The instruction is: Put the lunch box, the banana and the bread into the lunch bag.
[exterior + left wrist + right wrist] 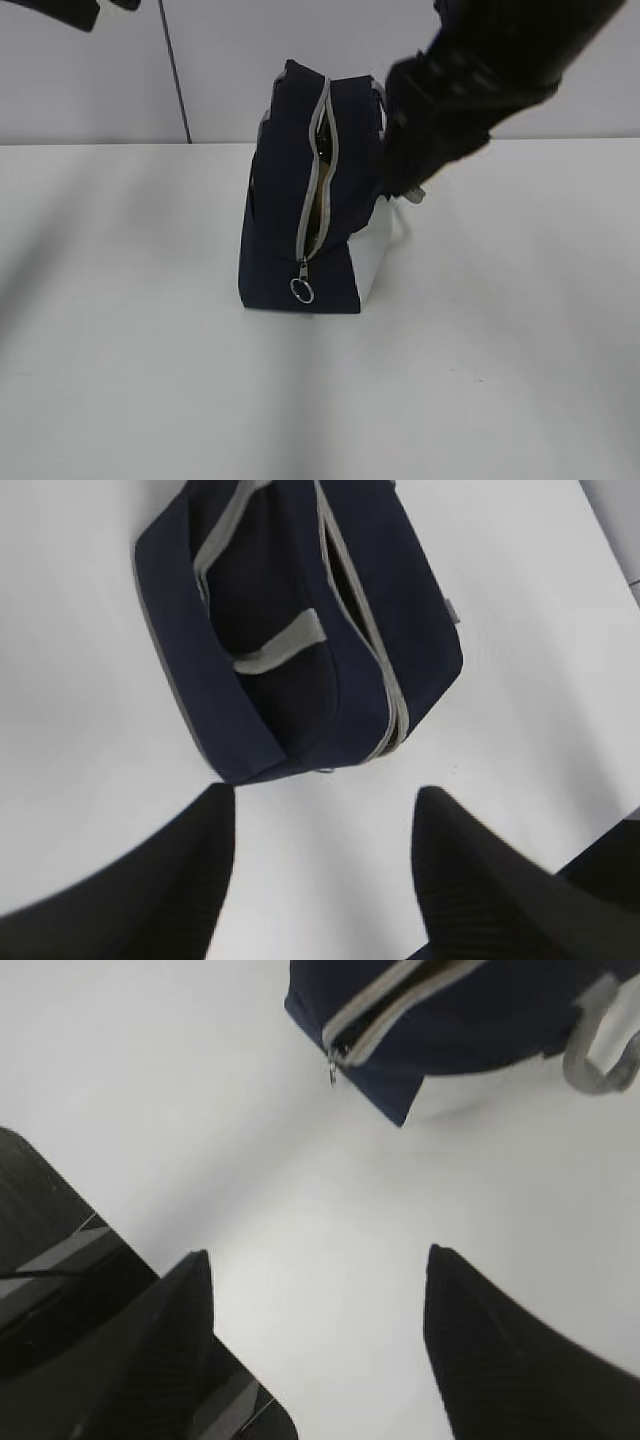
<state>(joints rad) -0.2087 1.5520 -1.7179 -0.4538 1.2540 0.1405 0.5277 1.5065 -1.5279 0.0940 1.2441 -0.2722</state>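
Next, I close my right gripper on the ring pull of the grey zipper [302, 291] [332, 1073], low on the front of the navy lunch bag.
The navy lunch bag [280, 220] stands on the white table, its grey zipper [322, 160] partly open and the ring pull [302, 291] hanging low at the front. A tan patch shows through the gap; I cannot tell what it is. The lunch box, the banana and the bread are not to be made out anywhere. My left gripper [325, 792] hovers open and empty above the table, short of the lunch bag [260, 630]. My right gripper [318, 1252] is also open and empty over bare table, with the lunch bag [470, 1020] beyond it. The right arm [460, 100] hangs beside the bag's right side.
A grey strap handle [600, 1055] loops off the bag's end, and another handle [280, 650] lies across its side. White table [120, 360] spreads all round the bag. A pale wall with a dark vertical line [175, 70] rises behind.
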